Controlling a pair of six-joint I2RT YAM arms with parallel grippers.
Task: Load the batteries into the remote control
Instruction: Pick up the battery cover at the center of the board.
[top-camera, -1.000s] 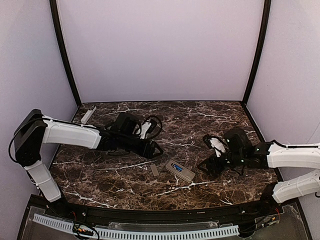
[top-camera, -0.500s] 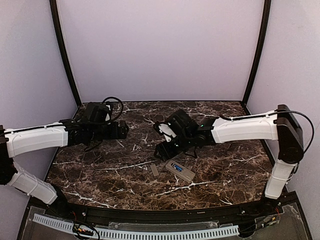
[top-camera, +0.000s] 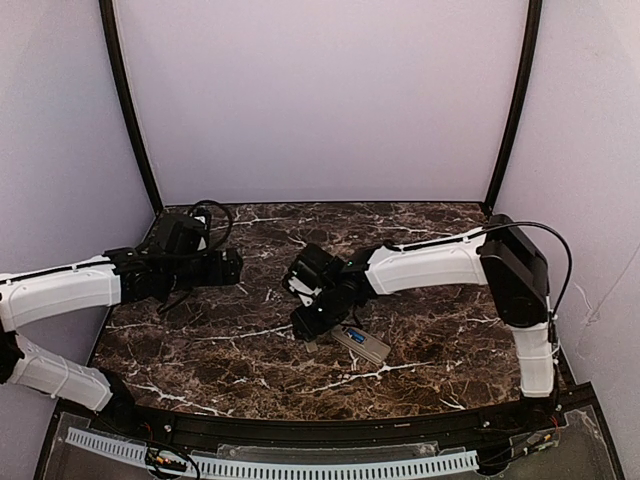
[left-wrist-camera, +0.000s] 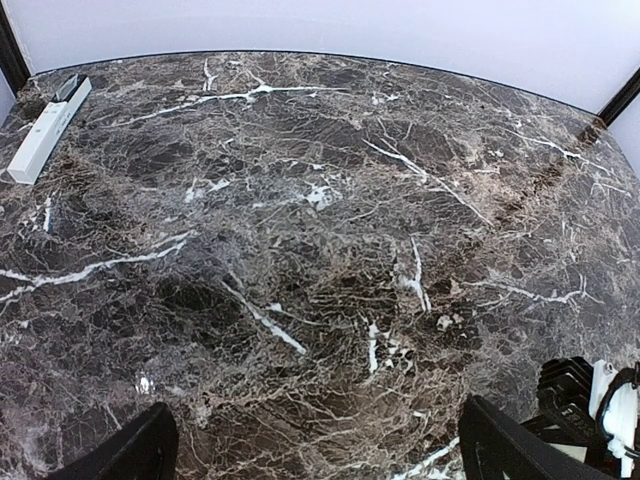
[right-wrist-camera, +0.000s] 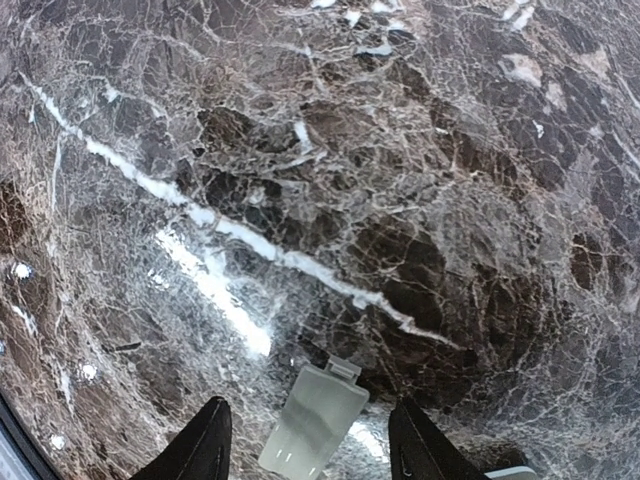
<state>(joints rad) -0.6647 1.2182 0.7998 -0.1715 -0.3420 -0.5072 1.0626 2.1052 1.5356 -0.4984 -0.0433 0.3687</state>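
Next, the left gripper grips the pale grey battery cover's short end (top-camera: 311, 349), length outward.
The remote control (top-camera: 368, 347) lies back-up at the front middle of the marble table, its compartment open, and two batteries show inside. A small pale grey battery cover (right-wrist-camera: 315, 420) lies flat just left of it. My right gripper (top-camera: 308, 322) hangs low over that cover, open, with a dark finger on either side of it (right-wrist-camera: 308, 412) and neither touching. A corner of the remote control (right-wrist-camera: 512, 473) peeks in at the bottom right. My left gripper (top-camera: 232, 268) is back at the left, open wide (left-wrist-camera: 320, 460) over bare marble.
A narrow white bar (left-wrist-camera: 45, 128) lies at the table's far left corner by the back wall. The right wrist's black and white housing (left-wrist-camera: 590, 400) shows at the lower right of the left wrist view. Pale walls close in the table.
The left arm pulled away from the remote toward the back left and opened fully. The right arm swung across from the right side to above the cover, its jaws narrowing.
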